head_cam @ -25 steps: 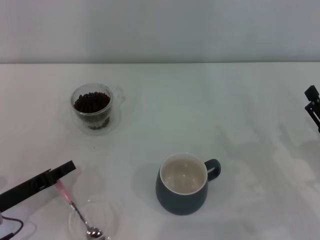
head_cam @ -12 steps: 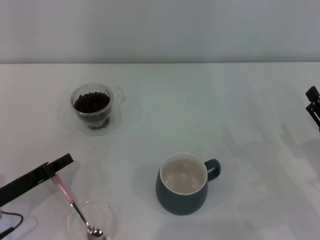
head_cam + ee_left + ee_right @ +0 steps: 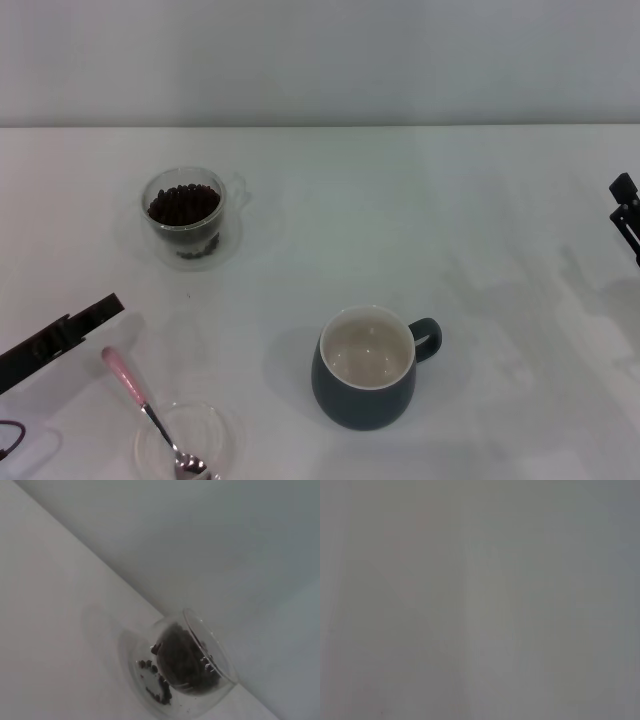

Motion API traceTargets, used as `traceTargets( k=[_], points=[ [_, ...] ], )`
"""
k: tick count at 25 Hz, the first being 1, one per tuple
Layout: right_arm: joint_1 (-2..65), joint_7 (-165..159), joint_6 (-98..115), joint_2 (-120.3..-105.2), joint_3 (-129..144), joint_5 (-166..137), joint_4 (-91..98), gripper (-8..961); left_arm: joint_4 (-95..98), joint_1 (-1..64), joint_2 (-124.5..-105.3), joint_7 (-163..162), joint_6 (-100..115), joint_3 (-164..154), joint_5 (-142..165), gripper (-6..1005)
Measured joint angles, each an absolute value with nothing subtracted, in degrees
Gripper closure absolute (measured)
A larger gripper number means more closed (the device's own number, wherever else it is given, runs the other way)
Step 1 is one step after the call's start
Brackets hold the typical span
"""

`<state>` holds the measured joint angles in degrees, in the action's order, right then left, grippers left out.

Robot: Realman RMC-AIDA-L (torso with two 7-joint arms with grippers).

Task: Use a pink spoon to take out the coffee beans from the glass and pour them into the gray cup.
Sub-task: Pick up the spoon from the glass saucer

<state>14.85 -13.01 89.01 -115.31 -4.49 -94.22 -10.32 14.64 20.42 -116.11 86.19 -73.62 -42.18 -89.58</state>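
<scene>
My left gripper is beyond the end of the pink spoon's handle, so I should open it, move back toward my base and close on the pink handle (image 3: 122, 374).
The pink spoon (image 3: 128, 383) lies free on the table, its silver bowl resting in a shallow clear dish (image 3: 218, 432) at the front left. My left gripper (image 3: 70, 335) is a dark bar at the left edge, just left of the spoon's handle end and apart from it. The glass (image 3: 184, 214) with coffee beans (image 3: 183, 204) stands at the back left; it also shows in the left wrist view (image 3: 186, 672). The gray cup (image 3: 365, 370) stands upright at the front centre, with nothing visible inside. My right gripper (image 3: 627, 212) is parked at the right edge.
The white table (image 3: 420, 220) runs back to a pale wall. A thin dark cable loop (image 3: 10, 437) lies at the front left corner. The right wrist view shows only a blank grey surface.
My left gripper has drawn back to the left, away from the spoon's pink handle. The spoon's handle end has shifted a little left. The right arm has not moved.
</scene>
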Motion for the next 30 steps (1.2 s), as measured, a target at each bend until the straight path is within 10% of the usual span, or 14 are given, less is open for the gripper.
traceTargets(
  k=[14,30],
  points=[
    [14.94,-13.69,88.73,-115.32,-4.48,-94.53,-11.19,136,15.30,14.93,-115.73,97.91,-79.98,-42.19,-99.73,844],
    [15.63,-18.24,88.56,-115.33,-4.37,-94.77,-11.28,137,14.06,11.99,-112.87,82.12,-78.90,-42.71,-96.85,268]
  ],
)
